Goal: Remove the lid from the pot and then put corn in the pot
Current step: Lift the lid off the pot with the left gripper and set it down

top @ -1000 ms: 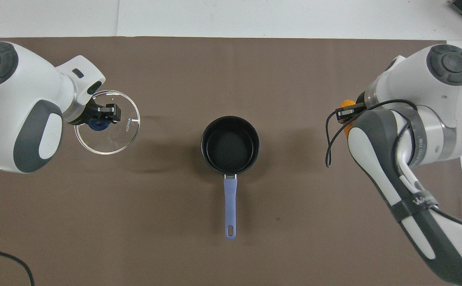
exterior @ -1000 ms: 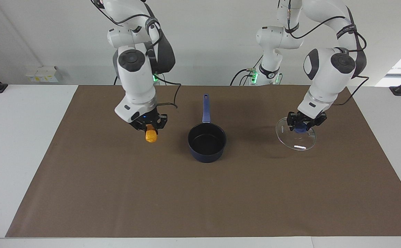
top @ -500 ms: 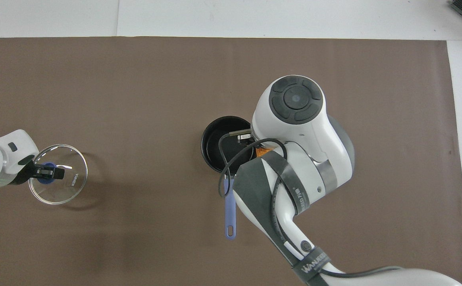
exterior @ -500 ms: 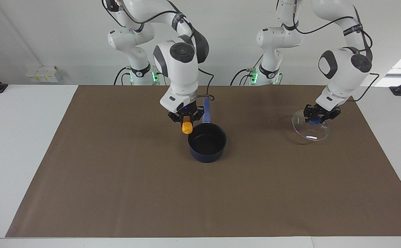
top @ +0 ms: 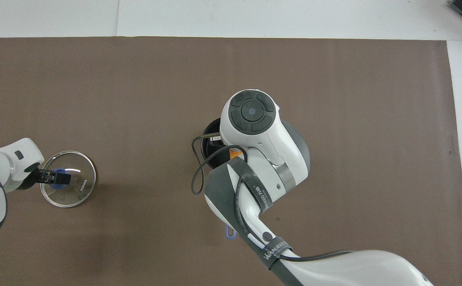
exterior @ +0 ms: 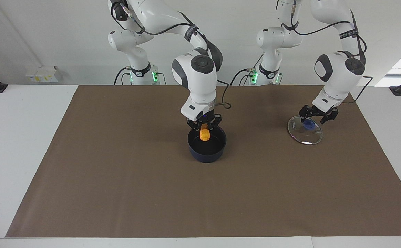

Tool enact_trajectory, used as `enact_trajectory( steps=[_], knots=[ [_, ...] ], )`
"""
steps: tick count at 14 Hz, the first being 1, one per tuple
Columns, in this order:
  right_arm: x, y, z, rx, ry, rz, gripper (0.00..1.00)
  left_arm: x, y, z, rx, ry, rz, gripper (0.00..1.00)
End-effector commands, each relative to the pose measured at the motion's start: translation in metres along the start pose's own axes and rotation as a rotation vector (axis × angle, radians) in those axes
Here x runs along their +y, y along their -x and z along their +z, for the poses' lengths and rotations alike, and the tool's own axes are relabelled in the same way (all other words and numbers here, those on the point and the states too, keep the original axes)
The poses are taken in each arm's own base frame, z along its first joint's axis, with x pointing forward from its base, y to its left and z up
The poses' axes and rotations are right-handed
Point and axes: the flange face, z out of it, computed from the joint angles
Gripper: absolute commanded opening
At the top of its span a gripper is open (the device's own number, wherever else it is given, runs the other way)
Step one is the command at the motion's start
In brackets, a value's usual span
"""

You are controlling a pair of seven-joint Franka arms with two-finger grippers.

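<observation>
The robot's right gripper will release the corn, now hanging into the pot's opening, on the bottom of the navy pot (top: 227,150), in line with the pot's handle.
The navy pot (exterior: 207,154) stands open in the middle of the brown mat, its handle toward the robots. My right gripper (exterior: 204,127) is just over the pot's mouth, shut on the corn (exterior: 204,135), which is held level above the opening. In the overhead view my right arm covers most of the pot (top: 208,139); only a sliver of the corn (top: 235,151) shows. The glass lid (exterior: 305,136) lies flat on the mat toward the left arm's end. My left gripper (exterior: 315,118) is open just above its blue knob (exterior: 309,124). The lid (top: 76,190) and left gripper (top: 55,177) also show in the overhead view.
The brown mat (exterior: 117,189) covers most of the white table. The tip of the pot's handle (top: 230,234) sticks out from under my right arm. Small white boxes (exterior: 42,74) sit at the table's edge toward the right arm's end.
My right gripper carried the corn sideways to over the pot and lowered it toward the mouth. My left gripper set the lid down flat on the mat and let go of its knob.
</observation>
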Motion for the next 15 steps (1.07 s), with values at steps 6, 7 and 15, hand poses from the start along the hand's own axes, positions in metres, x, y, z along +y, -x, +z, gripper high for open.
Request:
enact_trajectory(
  steps=[6,7,15],
  knots=[
    [0.006,0.004,0.044,0.000,-0.022,0.034,0.00,0.009,-0.054,-0.072,-0.010,-0.015,-0.033,1.00],
    [0.002,0.003,0.052,0.004,-0.030,0.043,0.00,0.016,-0.065,-0.082,-0.013,-0.016,-0.043,1.00],
    [0.006,-0.002,0.056,0.007,-0.071,0.056,0.00,0.079,-0.096,-0.156,-0.035,-0.012,-0.074,1.00]
  ],
)
